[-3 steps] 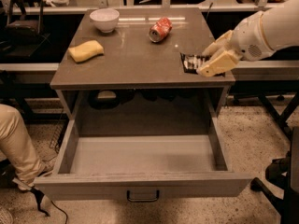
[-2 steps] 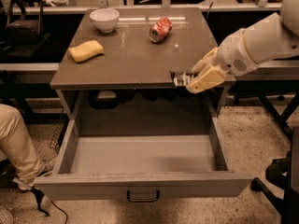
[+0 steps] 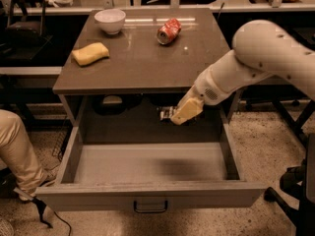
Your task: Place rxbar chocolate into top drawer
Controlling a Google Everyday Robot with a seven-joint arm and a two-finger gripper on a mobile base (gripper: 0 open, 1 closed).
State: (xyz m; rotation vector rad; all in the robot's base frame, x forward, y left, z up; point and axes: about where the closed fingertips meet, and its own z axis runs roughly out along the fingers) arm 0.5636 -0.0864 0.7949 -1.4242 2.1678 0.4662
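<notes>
The rxbar chocolate, now held above the drawer floor, will be let go by my gripper near the middle of the open top drawer's bottom (image 3: 173,141).
The top drawer (image 3: 147,166) stands pulled wide open below the tabletop, its front panel with a small dark handle (image 3: 150,206) nearest me. My gripper (image 3: 181,114) hangs over the drawer's back part, just under the table's front edge, at right of centre. It is shut on the rxbar chocolate (image 3: 166,113), a flat black bar whose end sticks out to the left of the pale fingers (image 3: 187,110). The bar is held above the drawer floor, not touching it.
On the table (image 3: 147,68) sit a white bowl (image 3: 110,20) at the back left, a yellow sponge (image 3: 90,53) at the left and a crushed red can (image 3: 169,31) at the back. A person's leg (image 3: 17,151) is at the left; a chair base (image 3: 295,181) at the right.
My gripper has carried the bar off the table's right side, moving left and down past the front edge into the space above the open drawer.
</notes>
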